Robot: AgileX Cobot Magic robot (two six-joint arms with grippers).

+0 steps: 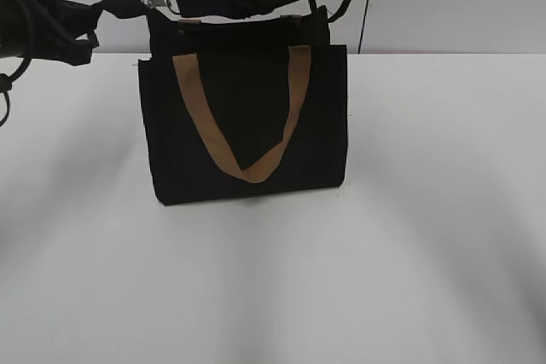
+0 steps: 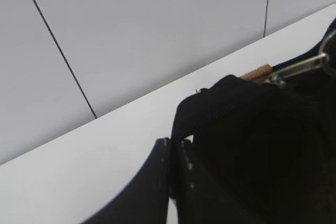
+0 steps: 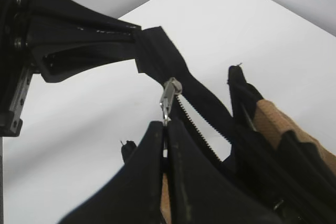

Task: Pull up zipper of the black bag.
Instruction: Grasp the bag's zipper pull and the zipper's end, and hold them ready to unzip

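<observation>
Next, I release the silver zipper pull, now near the upright bag's top, above the tan strap's end farthest from my left gripper [image 1: 300, 37] with my right gripper.
The black bag [image 1: 247, 125] stands upright on the white table with a tan strap [image 1: 243, 168] hanging down its front. My left gripper [image 1: 94, 19] is shut on the black fabric tab at the bag's top left end [image 2: 210, 103] and holds it taut. My right gripper [image 3: 166, 129] reaches over the bag's top and is shut on the silver zipper pull [image 3: 169, 95]. The pull also shows in the exterior view [image 1: 162, 3] near the bag's left end. The zipper teeth [image 3: 194, 129] lie open behind the slider.
The white table [image 1: 426, 253] spreads all round the bag. A pale panelled wall [image 1: 444, 14] stands close behind it. A second tan strap [image 3: 278, 124] hangs on the outside of the bag's back.
</observation>
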